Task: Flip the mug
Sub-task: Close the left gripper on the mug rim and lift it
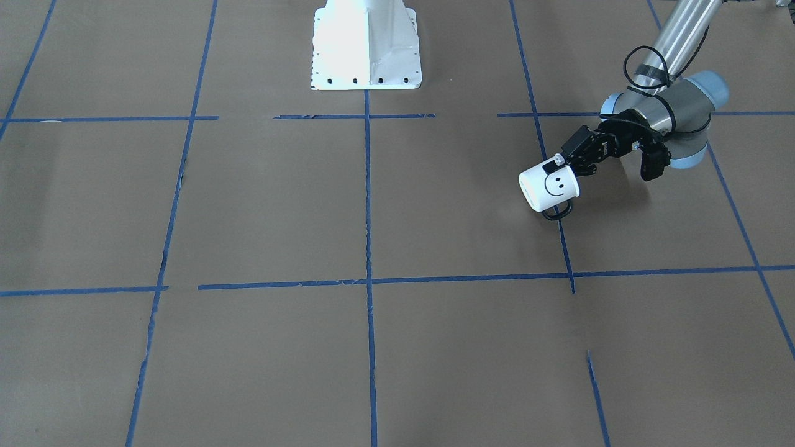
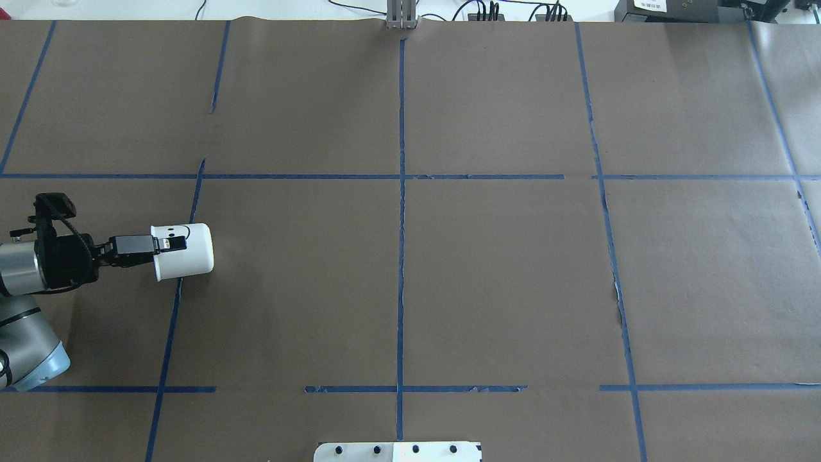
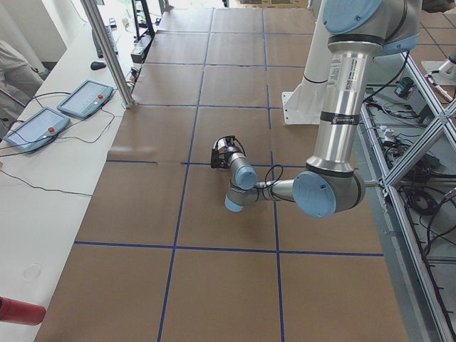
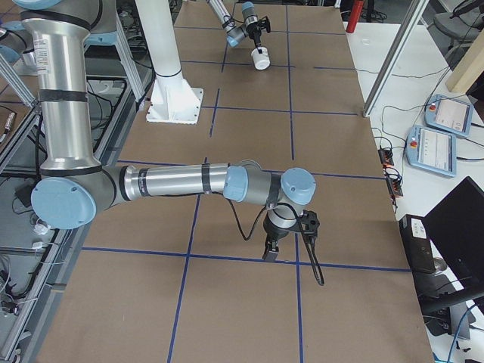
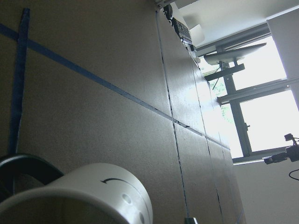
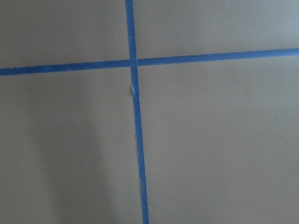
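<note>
I should use my left gripper to set the white mug free beside the middle blue tape line (image 1: pixel 382 208) (image 5: pixel 173 161), in front of the robot base.
The white mug (image 1: pixel 541 188) with a black smiley face lies on its side in the air, low over the brown table, base pointing away from the arm and dark handle hanging down. My left gripper (image 1: pixel 561 163) is shut on its rim, one finger inside and one outside. The overhead view shows the mug (image 2: pixel 192 253) at the table's left with the gripper (image 2: pixel 168 244) on it. The left wrist view shows the mug (image 5: pixel 93 196) close up. The far mug (image 4: pixel 262 59) shows in the exterior right view. My right gripper (image 4: pixel 274 253) hangs over the table there; I cannot tell if it is open.
Blue tape lines (image 2: pixel 401 192) divide the brown paper table into squares. The white robot base (image 1: pixel 366 46) stands at the robot's edge. Control tablets (image 3: pixel 85 98) and a metal post (image 3: pixel 107 50) stand on the side bench.
</note>
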`<control>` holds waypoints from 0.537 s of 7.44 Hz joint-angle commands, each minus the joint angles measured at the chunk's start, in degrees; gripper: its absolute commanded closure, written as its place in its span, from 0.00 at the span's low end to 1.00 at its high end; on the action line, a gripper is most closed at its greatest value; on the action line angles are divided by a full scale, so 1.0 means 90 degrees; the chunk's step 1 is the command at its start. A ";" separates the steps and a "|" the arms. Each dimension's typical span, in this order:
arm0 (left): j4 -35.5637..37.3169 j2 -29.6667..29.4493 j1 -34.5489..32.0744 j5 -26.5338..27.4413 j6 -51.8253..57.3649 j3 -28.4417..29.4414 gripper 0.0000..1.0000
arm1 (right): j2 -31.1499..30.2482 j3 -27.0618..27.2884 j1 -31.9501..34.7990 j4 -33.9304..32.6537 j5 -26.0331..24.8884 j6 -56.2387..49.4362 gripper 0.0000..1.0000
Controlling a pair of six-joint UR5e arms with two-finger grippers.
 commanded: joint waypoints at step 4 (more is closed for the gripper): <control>0.4290 -0.0593 -0.0700 -0.0860 -0.0378 -0.1965 1.00 | 0.0007 0.0000 0.0000 0.0000 0.0000 0.0000 0.00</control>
